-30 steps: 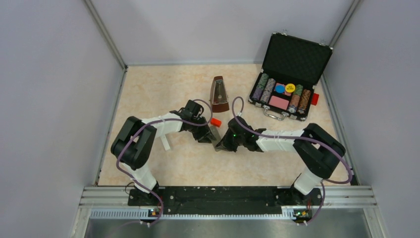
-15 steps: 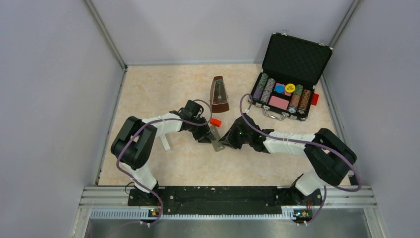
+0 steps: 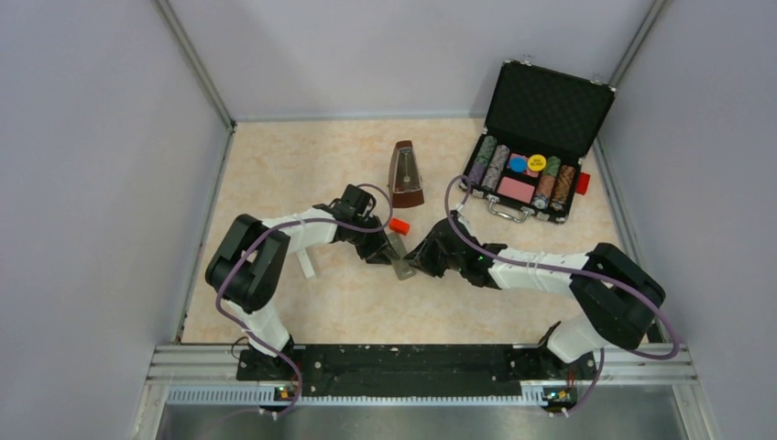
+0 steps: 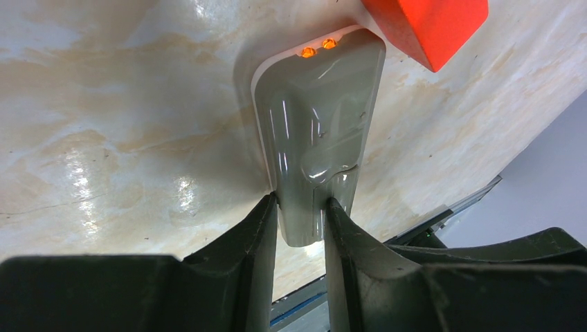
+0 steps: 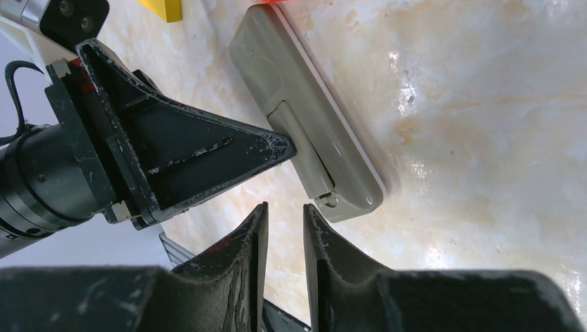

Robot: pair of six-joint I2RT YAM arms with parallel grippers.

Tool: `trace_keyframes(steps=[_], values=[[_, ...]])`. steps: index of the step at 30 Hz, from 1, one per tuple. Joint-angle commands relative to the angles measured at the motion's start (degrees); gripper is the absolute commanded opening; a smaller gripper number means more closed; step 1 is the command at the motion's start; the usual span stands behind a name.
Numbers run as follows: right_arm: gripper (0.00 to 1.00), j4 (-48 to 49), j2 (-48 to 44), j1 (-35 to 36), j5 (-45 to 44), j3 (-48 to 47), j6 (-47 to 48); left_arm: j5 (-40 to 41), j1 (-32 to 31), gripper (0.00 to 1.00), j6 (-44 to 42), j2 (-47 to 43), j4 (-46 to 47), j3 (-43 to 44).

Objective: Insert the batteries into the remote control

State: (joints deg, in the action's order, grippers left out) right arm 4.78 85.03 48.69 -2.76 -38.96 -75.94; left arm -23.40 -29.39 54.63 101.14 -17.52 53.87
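Note:
The latch on the remote's cover is beside the fingers of my right gripper. I should move them over, slightly open as they are, and then close them at that end of the cover (image 5: 319,187).
The grey remote control (image 3: 399,258) lies back-up on the table, with its cover (image 5: 304,155) on the recess. It also shows in the left wrist view (image 4: 320,131) and the right wrist view (image 5: 297,83). My left gripper (image 4: 301,218) is at the remote's middle, one finger on the battery cover. My right gripper (image 5: 282,214) sits just off the remote's near end, jaws nearly shut with a narrow gap and nothing between them. In the top view the left gripper (image 3: 377,247) and right gripper (image 3: 420,261) flank the remote. No batteries are in view.
A chunky red-orange block (image 3: 399,224) touches the remote's far end (image 4: 422,21). A yellow block (image 5: 166,8) lies nearby. A metronome (image 3: 405,174) stands behind. An open case of poker chips (image 3: 527,170) sits back right. A slim white bar (image 3: 305,264) lies by the left arm.
The right arm has swung its elbow right and its wrist back, the gripper staying by the remote's end. The left arm and remote have not moved.

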Motion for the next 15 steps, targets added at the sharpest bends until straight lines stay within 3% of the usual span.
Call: trace_keyframes(steps=[1, 15], values=[[0.25, 1.5, 0.9, 1.1, -4.6, 0.4, -3.0, 8.1, -1.7, 0.06, -0.7, 6.4, -3.5, -4.2], [0.24, 0.2, 1.6, 3.1, -5.9, 0.8, -6.3, 7.6, -1.4, 0.05, -0.5, 6.6, -3.1, -4.5]])
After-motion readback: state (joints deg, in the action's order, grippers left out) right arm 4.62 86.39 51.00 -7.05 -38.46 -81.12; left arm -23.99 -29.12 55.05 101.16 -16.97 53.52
